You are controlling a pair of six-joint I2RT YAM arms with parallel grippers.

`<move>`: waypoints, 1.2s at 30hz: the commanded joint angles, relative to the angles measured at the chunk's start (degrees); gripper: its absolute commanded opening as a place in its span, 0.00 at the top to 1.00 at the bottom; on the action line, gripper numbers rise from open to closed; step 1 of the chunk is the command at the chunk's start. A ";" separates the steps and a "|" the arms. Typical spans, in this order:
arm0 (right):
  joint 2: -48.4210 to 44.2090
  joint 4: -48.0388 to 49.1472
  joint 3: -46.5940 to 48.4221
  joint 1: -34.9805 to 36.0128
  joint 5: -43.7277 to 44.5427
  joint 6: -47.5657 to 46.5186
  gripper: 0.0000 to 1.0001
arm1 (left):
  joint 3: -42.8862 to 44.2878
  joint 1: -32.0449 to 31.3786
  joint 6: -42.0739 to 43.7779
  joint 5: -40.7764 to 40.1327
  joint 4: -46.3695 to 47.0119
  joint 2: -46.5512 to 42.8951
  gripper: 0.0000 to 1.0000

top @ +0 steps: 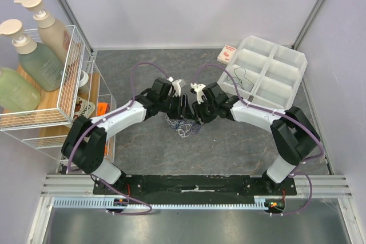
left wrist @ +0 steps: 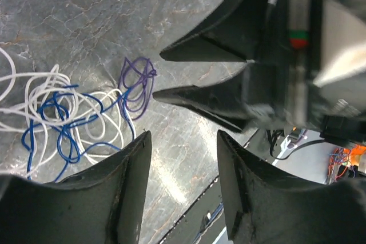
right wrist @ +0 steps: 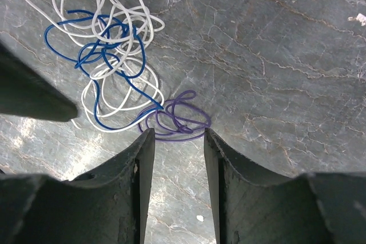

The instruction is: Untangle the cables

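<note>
The purple cable's knotted loops lie against the end of the blue cable, so the right gripper should pinch the small knot (right wrist: 182, 128) and raise it clear of the tangle.
The cables lie in one tangle on the grey table (top: 184, 127), below both grippers. In the right wrist view a white cable (right wrist: 108, 4) and a blue cable (right wrist: 108, 47) loop through each other, and a small purple cable (right wrist: 178, 119) curls at their near end. My right gripper (right wrist: 177, 134) is open and empty, its tips just short of the purple curl. My left gripper (left wrist: 183, 136) is open and empty, with the white (left wrist: 40, 92), blue (left wrist: 57, 127) and purple (left wrist: 137, 84) cables to its upper left. The right gripper's fingers (left wrist: 197, 96) face it. From above, the left gripper (top: 182, 108) and right gripper (top: 198, 110) are almost touching.
A white compartment tray (top: 289, 55) stands at the back right with a thin black cable (top: 243, 78) in it. A small red and white box (top: 227, 54) lies beside it. A wire rack (top: 71, 84) with pump bottles stands at the left.
</note>
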 commanded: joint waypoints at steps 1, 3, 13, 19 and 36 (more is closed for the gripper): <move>1.02 3.95 -0.21 0.10 -1.52 0.98 0.54 | 3.52 0.18 -0.80 1.85 1.15 6.93 0.48; 0.93 3.87 -0.03 0.10 -1.35 0.72 0.62 | 5.11 0.18 0.79 0.10 -1.32 8.88 0.51; -0.92 4.39 -2.76 0.02 -1.52 -0.16 0.57 | -1.47 0.18 4.40 -3.51 -2.31 6.17 0.55; 3.12 4.83 -0.56 0.10 -1.79 1.16 0.53 | -3.93 0.18 5.80 -2.46 -1.51 5.28 0.55; -17.50 -13.26 6.37 0.02 11.31 -5.43 1.00 | -3.59 0.89 7.13 -4.48 -1.78 4.23 0.73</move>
